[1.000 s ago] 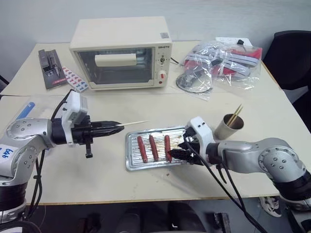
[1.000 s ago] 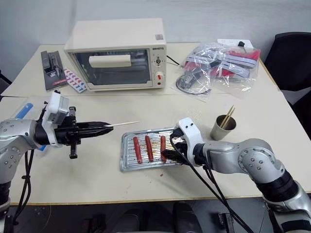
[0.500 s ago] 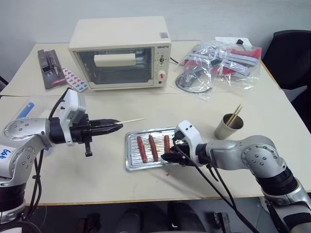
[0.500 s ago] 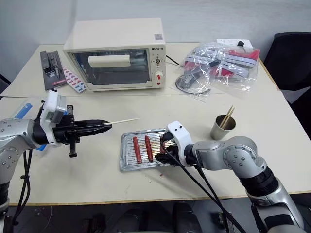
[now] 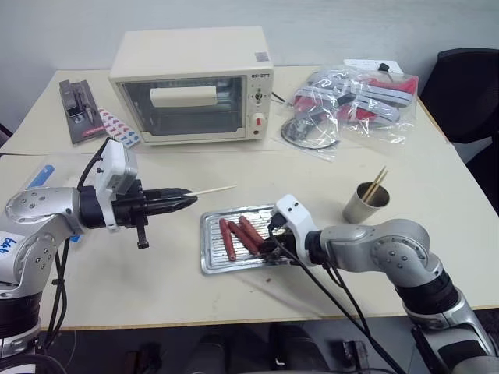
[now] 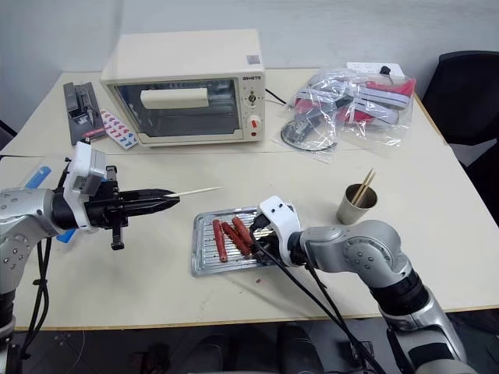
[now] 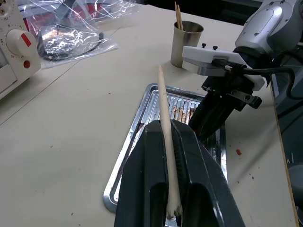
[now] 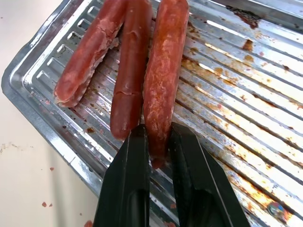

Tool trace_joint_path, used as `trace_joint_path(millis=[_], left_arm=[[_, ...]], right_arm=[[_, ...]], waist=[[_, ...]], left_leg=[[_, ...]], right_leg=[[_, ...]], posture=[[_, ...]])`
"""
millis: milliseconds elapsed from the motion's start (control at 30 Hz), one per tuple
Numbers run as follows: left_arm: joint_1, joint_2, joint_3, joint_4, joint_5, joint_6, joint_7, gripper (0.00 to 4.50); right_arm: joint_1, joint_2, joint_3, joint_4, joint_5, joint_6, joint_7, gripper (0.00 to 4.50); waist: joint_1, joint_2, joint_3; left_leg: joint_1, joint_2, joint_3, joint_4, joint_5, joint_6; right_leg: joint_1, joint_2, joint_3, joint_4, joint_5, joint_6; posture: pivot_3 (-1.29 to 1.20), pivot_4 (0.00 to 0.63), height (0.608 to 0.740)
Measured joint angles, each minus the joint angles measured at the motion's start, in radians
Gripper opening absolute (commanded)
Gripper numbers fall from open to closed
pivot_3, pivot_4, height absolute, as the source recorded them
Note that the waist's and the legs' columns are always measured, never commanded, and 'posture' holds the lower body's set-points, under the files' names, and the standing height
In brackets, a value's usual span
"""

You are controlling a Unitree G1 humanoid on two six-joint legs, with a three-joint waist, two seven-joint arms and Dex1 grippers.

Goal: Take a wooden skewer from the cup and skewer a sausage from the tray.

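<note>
The sausage beside the others is pinched only at its near end by my right gripper, so next the gripper moves it clear and regrips its middle (image 8: 164, 85) before skewering.
My left gripper (image 5: 181, 199) is shut on a wooden skewer (image 5: 214, 190), which it holds level above the table, pointing toward the tray (image 5: 209, 263). The skewer (image 7: 165, 142) lies clamped between the fingers. Three reddish sausages lie close together in the silver tray. My right gripper (image 8: 158, 130) is down in the tray and shut on the near end of the right-hand sausage (image 8: 161, 71), which lies tilted against the other two (image 5: 232, 236). Right of the tray stands the cup (image 5: 362, 204), with more skewers (image 5: 380, 183) sticking out.
A cream toaster oven (image 5: 191, 82) stands at the back, with clear plastic bags (image 5: 355, 97) to its right and a black device (image 5: 78, 109) beside a patterned card (image 5: 121, 126) to its left. A dark chair (image 5: 468, 86) is at the far right.
My right gripper moved left across the tray and closed on the right-hand sausage's end. The sausages now lie bunched and slanted. The left gripper and skewer stayed put.
</note>
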Motion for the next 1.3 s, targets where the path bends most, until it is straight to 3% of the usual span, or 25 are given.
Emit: trace_joint_path(millis=[233,467,1300], left_arm=[[0.000,-0.003,0.000,0.002,0.002,-0.010,0.002,0.00],[0.000,-0.019,-0.003,0.006,0.006,-0.031,0.013,0.00],[-0.020,-0.029,-0.026,0.023,0.009,-0.059,0.021,0.00]], right_arm=[[-0.020,0.001,-0.006,0.002,-0.101,0.016,0.071,0.66],[-0.045,-0.110,0.035,-0.013,-0.272,-0.035,0.193,2.20],[-0.066,0.001,0.057,0.065,-0.561,-0.122,0.372,2.20]], waist=[[0.000,0.000,0.000],[0.001,0.000,0.000],[-0.020,0.000,0.000]], left_leg=[[0.000,-0.001,0.000,0.000,0.000,0.000],[0.000,-0.001,0.000,0.000,0.000,0.000],[-0.001,-0.001,0.000,0.000,0.001,-0.001]], right_leg=[[0.000,0.000,0.000,0.000,0.000,0.000],[0.000,0.000,0.000,0.001,0.000,0.000],[-0.003,0.000,0.001,0.003,0.000,0.000]], posture=[[0.00,0.150,0.740],[0.00,0.150,0.740],[0.00,0.150,0.740]])
